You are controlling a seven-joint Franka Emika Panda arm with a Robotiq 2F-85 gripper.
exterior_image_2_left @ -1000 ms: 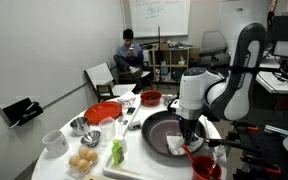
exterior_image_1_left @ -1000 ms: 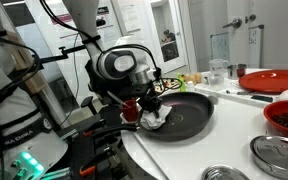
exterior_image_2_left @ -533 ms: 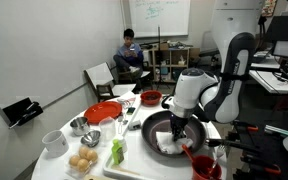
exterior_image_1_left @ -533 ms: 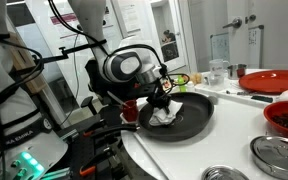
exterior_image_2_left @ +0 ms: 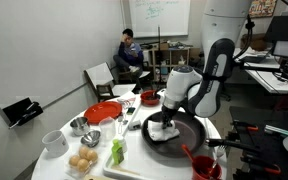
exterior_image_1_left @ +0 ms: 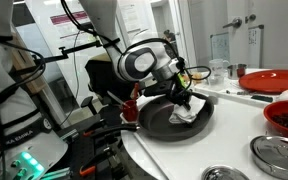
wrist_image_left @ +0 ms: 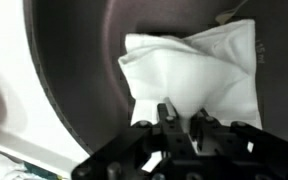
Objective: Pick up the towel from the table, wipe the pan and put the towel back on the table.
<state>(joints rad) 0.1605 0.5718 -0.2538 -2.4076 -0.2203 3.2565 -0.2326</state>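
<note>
My gripper is due to release the white towel. Next, I set it down on the table (exterior_image_1_left: pixel 210 156) between the pan and the metal bowls.
A white towel (wrist_image_left: pixel 189 65) lies bunched up inside the dark round pan (wrist_image_left: pixel 84 40). My gripper (wrist_image_left: pixel 181 118) is shut on the towel's near edge and holds it inside the pan. In both exterior views the gripper (exterior_image_1_left: pixel 184 100) (exterior_image_2_left: pixel 165 120) is down inside the pan (exterior_image_1_left: pixel 162 122) (exterior_image_2_left: pixel 187 137), with the towel (exterior_image_1_left: pixel 187 115) (exterior_image_2_left: pixel 162 130) under it. The pan sits at the table's edge.
A red cup (exterior_image_2_left: pixel 203 167) stands beside the pan. On the table are a red bowl (exterior_image_2_left: pixel 103 112), metal bowls (exterior_image_2_left: pixel 91 138), eggs (exterior_image_2_left: pixel 83 161), a green item (exterior_image_2_left: pixel 116 152) and a white cup (exterior_image_2_left: pixel 53 141). A person (exterior_image_2_left: pixel 130 53) sits at the back.
My gripper has dragged the towel across the pan's bottom, from its near side toward the far side. The arm has swung along with it.
</note>
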